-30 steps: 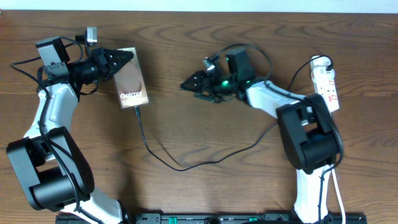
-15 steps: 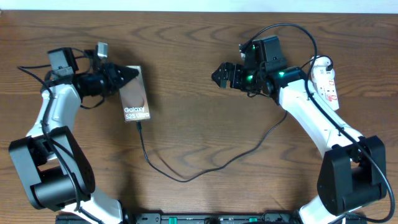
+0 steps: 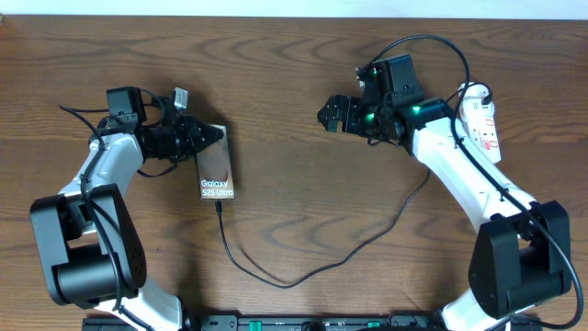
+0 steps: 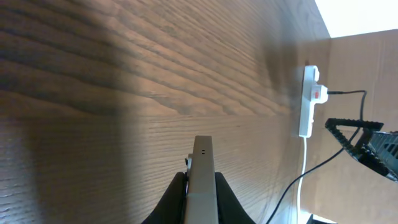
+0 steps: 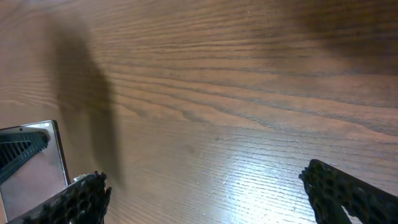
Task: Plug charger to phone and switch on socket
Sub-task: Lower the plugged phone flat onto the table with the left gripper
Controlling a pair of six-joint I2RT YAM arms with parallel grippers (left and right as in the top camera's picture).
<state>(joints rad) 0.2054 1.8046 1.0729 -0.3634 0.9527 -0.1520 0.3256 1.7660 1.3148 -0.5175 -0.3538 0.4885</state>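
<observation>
The phone will go down from my left gripper onto the table (image 3: 223, 168) just beneath it, beyond the loop of the charger cable.
The phone (image 3: 217, 169), a dark brown slab with white lettering, is held up left of centre above the table. My left gripper (image 3: 209, 136) is shut on its top end; the left wrist view shows the phone edge-on (image 4: 202, 180) between the fingers. The charger cable (image 3: 303, 276) runs from the phone's bottom end in a loop toward the right. The plug tip (image 3: 219, 206) sits at the phone's bottom edge. My right gripper (image 3: 329, 114) is open and empty, above bare table at centre right. The socket (image 3: 481, 123), a white strip with red marks, lies at the far right.
The socket's thick white cord (image 3: 501, 276) runs down the right side by my right arm's base. The socket also shows in the left wrist view (image 4: 309, 102), with its cord trailing down. The phone's corner shows in the right wrist view (image 5: 34, 163).
My left gripper has carried the phone to the right and toward the front, dragging the cable with it. My right arm swung right from the centre, then held still.
</observation>
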